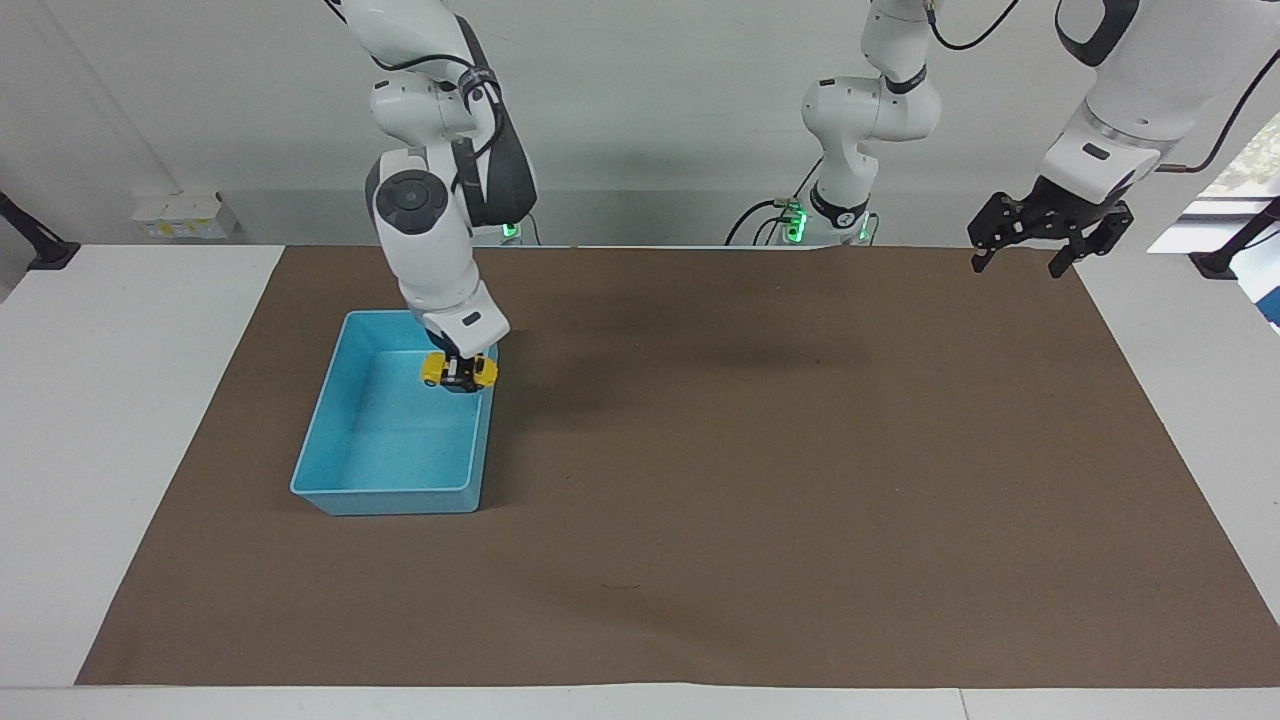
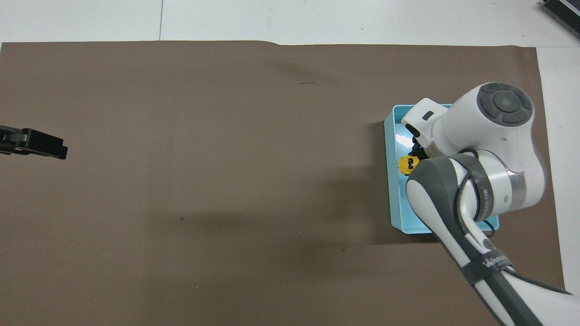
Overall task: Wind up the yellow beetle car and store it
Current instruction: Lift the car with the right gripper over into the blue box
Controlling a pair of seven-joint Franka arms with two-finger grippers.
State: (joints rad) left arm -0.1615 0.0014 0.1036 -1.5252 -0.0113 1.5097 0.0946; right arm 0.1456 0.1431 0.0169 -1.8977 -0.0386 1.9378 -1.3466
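Note:
Next, my right gripper releases the yellow beetle car near the middle of the light blue bin's bottom (image 2: pixel 437 184).
The yellow beetle car (image 1: pixel 437 370) hangs in my right gripper (image 1: pixel 460 378), which is shut on it. The car is in the air over the light blue bin (image 1: pixel 385 497), inside the rim at the corner nearest the robots and toward the table's middle. In the overhead view the car (image 2: pixel 405 164) shows over the bin (image 2: pixel 390 190), and my right arm covers much of the bin and most of the gripper (image 2: pixel 415 157). My left gripper (image 1: pixel 1020 262) waits open and empty, raised over the mat's corner at the left arm's end; it also shows in the overhead view (image 2: pixel 50 147).
A brown mat (image 1: pixel 760 470) covers most of the white table (image 1: pixel 120 400). The bin stands at the right arm's end of the mat. One small white box (image 1: pixel 185 215) sits by the wall.

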